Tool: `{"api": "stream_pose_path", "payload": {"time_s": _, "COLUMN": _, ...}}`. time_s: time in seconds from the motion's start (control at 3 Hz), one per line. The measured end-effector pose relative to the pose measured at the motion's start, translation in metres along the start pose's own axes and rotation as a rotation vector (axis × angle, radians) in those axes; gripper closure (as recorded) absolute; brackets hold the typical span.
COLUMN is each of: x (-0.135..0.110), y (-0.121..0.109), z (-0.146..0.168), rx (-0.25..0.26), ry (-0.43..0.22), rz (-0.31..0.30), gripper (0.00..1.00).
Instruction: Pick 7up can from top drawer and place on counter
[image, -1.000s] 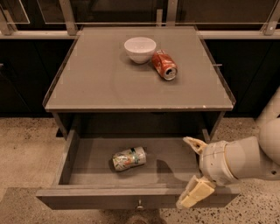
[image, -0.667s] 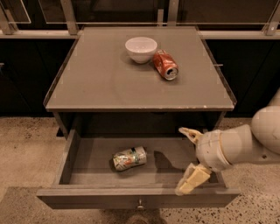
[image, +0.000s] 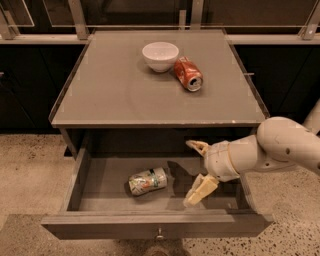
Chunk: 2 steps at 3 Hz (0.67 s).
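The 7up can's end (image: 161, 177) closest to my gripper's open fingers is the next place my gripper needs to go to and close on.
The 7up can (image: 147, 181), pale with green and yellow markings, lies on its side on the floor of the open top drawer (image: 155, 227), left of centre. My gripper (image: 195, 170) is open over the right half of the drawer, its two cream fingers spread one above the other, pointing left toward the can and still a short way to its right. It holds nothing. The counter (image: 115, 90) is the flat grey-brown top above the drawer.
A white bowl (image: 160, 55) and a red-orange can (image: 188, 74) lying on its side sit at the back of the counter. Dark cabinets flank the unit on both sides. Speckled floor lies in front.
My gripper has moved left and deeper over the drawer, closer to the 7up can. The can and the things on the counter have not moved.
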<state>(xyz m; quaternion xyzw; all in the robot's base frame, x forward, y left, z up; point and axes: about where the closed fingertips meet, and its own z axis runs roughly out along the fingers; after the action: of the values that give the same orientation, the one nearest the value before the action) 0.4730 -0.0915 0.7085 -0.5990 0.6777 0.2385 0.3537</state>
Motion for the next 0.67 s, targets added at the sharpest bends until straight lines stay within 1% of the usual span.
{"api": "stream_pose_path", "payload": {"time_s": 0.33, "x": 0.004, "y": -0.009, "z": 0.022, "rx": -0.017, "ry": -0.033, "rz": 0.017, "gripper": 0.00}}
{"api": "stream_pose_path", "payload": {"time_s": 0.67, "x": 0.011, "y": -0.021, "z": 0.057, "rx": -0.001, "ry": -0.042, "rz": 0.058, "gripper": 0.00}}
